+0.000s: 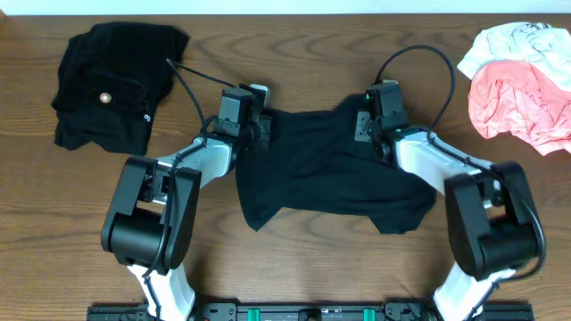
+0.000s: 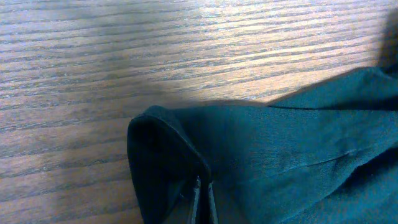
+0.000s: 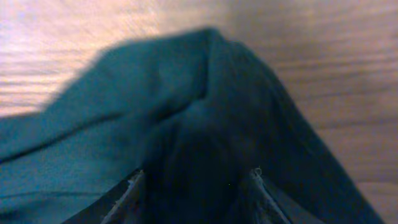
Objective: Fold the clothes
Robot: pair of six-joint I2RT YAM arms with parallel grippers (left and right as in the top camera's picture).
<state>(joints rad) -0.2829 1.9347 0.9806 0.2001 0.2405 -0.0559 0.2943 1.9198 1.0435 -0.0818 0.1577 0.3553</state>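
The shirt bunches up into a hump under the robot's right gripper, so that gripper should pinch the shirt's top edge there (image 1: pixel 351 101) and pull it tight away from the left gripper.
A dark teal short-sleeved shirt (image 1: pixel 321 169) lies crumpled across the middle of the wooden table. My left gripper (image 1: pixel 263 123) is at its upper left corner. In the left wrist view that gripper (image 2: pixel 202 186) is shut on a fold of the shirt (image 2: pixel 298 143), with the fabric pinched between the jaws. My right gripper (image 1: pixel 361 114) is over the shirt's upper right corner. In the right wrist view it (image 3: pixel 196 179) stands open, its fingertips (image 3: pixel 134 185) well apart, and a raised hump of the shirt (image 3: pixel 186 112) sits loose between them.
A bunched black garment with a small pale button (image 1: pixel 116 85) lies at the back left. A pink garment (image 1: pixel 517 102) and a white one (image 1: pixel 522 40) are heaped at the back right. Bare wood table (image 1: pixel 294 53) lies beyond the shirt.
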